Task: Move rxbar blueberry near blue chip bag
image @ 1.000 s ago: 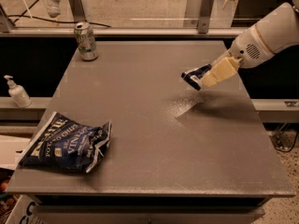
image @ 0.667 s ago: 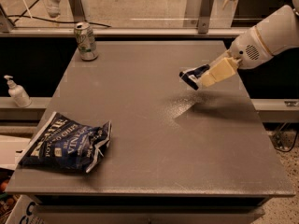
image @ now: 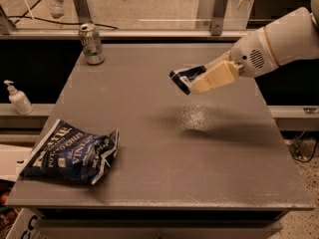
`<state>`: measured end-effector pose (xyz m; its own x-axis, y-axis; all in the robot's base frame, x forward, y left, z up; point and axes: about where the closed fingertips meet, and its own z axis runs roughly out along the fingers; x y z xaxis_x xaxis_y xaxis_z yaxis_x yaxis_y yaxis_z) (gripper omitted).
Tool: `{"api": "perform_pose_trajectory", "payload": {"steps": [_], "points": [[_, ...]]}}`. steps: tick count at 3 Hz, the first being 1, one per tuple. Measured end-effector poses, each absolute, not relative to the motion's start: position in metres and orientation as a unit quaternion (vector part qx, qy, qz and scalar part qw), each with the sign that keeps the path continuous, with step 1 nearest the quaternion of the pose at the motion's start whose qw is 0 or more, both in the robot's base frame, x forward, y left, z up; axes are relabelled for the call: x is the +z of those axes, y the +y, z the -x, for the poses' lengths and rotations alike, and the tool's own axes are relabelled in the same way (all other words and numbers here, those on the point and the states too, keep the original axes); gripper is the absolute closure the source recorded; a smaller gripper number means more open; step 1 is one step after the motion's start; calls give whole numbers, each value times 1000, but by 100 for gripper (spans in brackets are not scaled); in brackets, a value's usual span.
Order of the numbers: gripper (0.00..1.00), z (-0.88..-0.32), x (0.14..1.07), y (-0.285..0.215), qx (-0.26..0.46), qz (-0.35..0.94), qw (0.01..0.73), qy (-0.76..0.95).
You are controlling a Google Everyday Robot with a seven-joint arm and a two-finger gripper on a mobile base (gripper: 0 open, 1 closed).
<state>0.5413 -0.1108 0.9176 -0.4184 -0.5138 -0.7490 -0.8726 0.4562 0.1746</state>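
My gripper needs to let go of the rxbar blueberry on the grey table, snug (image: 129,152) against the inner edge of the blue chip bag.
The rxbar blueberry (image: 182,78) is a small dark navy bar with a white label patch. It is held in the air above the middle right of the grey table (image: 164,173). My gripper (image: 204,79) comes in from the right on a white arm, and its cream fingers (image: 215,77) are shut on the bar's right end. The blue chip bag (image: 70,153) is large, wrinkly and dark blue with white lettering. It lies on the table's front left corner, well to the left of and nearer than the bar.
A green and silver drink can (image: 91,44) stands at the table's back left corner. A white pump bottle (image: 19,98) stands on a ledge left of the table. A rail with posts (image: 214,9) runs behind the table.
My gripper has moved left with the bar, from over the table's right side towards its middle. The chip bag and the can have not moved.
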Motion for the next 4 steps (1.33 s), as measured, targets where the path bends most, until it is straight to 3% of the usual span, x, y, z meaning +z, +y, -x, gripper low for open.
{"api": "perform_pose_trajectory", "payload": {"steps": [2,4], "points": [[100,-495,901,-39,254,525,318,747],[100,-465,866,-13,223,593,283,720]]}}
